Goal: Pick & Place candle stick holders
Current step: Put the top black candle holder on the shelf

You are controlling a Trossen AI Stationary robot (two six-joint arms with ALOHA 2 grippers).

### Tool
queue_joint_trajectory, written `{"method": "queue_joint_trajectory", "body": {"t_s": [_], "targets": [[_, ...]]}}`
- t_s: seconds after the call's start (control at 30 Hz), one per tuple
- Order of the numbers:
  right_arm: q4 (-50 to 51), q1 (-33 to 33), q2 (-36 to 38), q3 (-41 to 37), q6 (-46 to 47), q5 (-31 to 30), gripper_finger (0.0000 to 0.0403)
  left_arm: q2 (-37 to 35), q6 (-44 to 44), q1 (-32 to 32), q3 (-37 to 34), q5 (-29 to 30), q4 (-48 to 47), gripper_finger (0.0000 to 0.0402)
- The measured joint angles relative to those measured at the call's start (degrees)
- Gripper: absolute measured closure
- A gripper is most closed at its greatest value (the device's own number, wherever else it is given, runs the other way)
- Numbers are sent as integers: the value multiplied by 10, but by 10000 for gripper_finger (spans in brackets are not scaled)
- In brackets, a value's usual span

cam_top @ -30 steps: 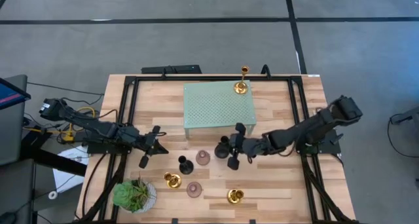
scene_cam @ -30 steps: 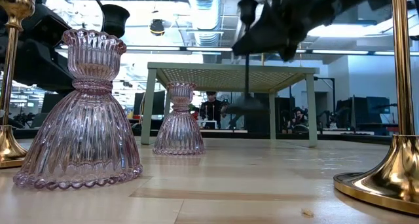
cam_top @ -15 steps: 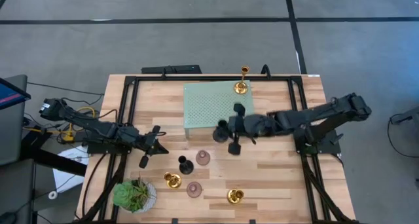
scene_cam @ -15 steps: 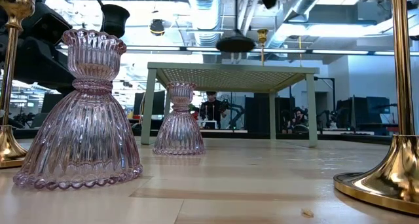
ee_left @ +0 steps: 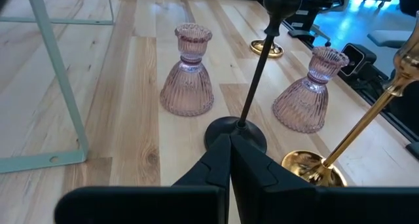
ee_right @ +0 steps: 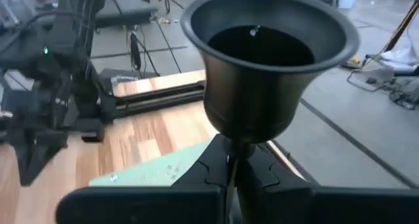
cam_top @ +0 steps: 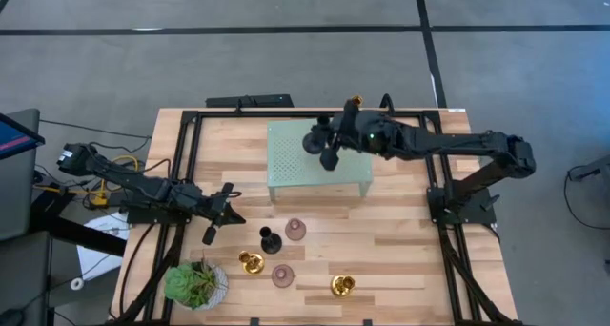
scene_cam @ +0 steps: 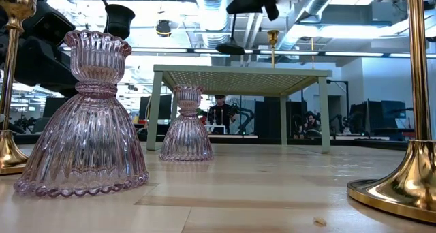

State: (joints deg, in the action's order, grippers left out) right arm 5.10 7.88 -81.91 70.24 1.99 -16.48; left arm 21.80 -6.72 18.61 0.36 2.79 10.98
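I will set the black candle stick holder down with my right gripper near the middle of the pale green platform's far edge (cam_top: pixel 315 130).
My right gripper (cam_top: pixel 328 151) is shut on a black candle stick holder (ee_right: pixel 262 60) above the pale green perforated platform (cam_top: pixel 295 169). The holder's round base (scene_cam: pixel 230 49) hangs a little above the platform top (scene_cam: pixel 204 71). A gold holder (scene_cam: pixel 272 39) stands by its base on the platform's far right corner. My left gripper (cam_top: pixel 211 232) is shut and empty, low over the table's left side, pointing at a second black holder (ee_left: pixel 239 129). Two mauve-pink holders (cam_top: pixel 295 230) (cam_top: pixel 282 275) and two gold holders (cam_top: pixel 251 262) (cam_top: pixel 343 286) stand on the table. My right gripper pinches the black holder's slim stem just below its cup (ee_right: pixel 232 149) between its two fingers. The fingers come from the table's right side. The holder hangs roughly upright below them, cup up, base clear of the platform.
A green leafy potted plant (cam_top: pixel 195 283) stands at the near left corner. The platform's legs (ee_left: pixel 62 86) stand on the table's far half. Bare wood lies near and right of the platform (cam_top: pixel 400 240). People sit in the room behind (scene_cam: pixel 219 114).
My right gripper has gone up and toward the table's far edge with the black holder, from beside the far mauve-pink holder to above the platform. The holder has stayed roughly upright and is now lifted higher than the platform top.
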Motion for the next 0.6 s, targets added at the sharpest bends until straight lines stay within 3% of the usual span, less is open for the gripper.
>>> {"method": "queue_joint_trajectory", "body": {"t_s": [0.33, 0.6], "targets": [[-29, 25, -73, 1, 10, -2, 403, 2, 0, 0, 0, 2, 5, 394], [-35, 52, -79, 2, 11, -31, 403, 5, 0, 0, 0, 2, 5, 394]]}}
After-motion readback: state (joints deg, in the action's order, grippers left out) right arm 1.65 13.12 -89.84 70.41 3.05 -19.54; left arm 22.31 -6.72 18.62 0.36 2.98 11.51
